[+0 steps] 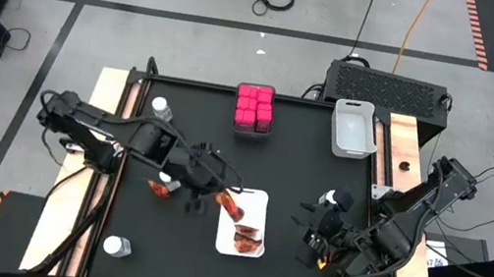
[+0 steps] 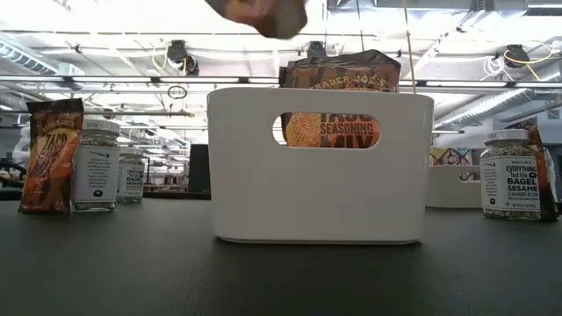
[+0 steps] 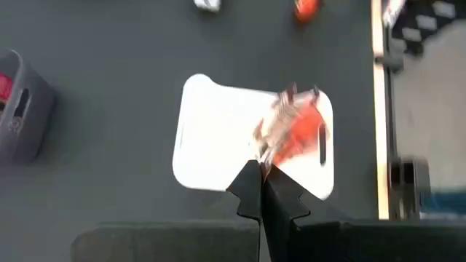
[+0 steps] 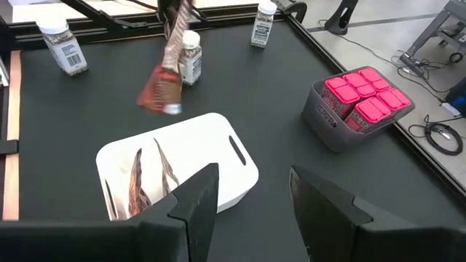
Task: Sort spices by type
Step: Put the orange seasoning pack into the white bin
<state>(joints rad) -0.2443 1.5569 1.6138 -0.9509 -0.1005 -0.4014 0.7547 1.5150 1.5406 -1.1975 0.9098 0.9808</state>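
Note:
Next, my left gripper releases the red-orange packet at the empty far end of the white bin (image 1: 259,203) (image 3: 207,102), past the other packets.
My left gripper (image 1: 214,193) is shut on a red-orange packet (image 4: 163,81) that hangs over the far left corner of the white bin (image 1: 262,201). Two more packets (image 1: 247,239) stand inside that bin. Another packet (image 1: 160,187) lies on the mat to the bin's left. Clear jars with white caps stand at the far left (image 1: 161,106) and near left (image 1: 117,246). Pink boxes (image 1: 254,106) fill a grey bin at the far middle. My right gripper (image 1: 316,237) waits open to the right of the white bin, with nothing between its fingers. My left gripper pinches the packet's top edge (image 4: 175,25) between its two shut fingers (image 3: 251,191), which slant down from the table's left side. The packet hangs below them, tilted, clear of the white bin and the mat.
An empty pale bin (image 1: 353,128) stands at the far right. In the low view a packet (image 2: 48,156) leans against a jar (image 2: 95,165) on the left, and another jar (image 2: 509,174) stands on the right. Bare mat lies between the bins.

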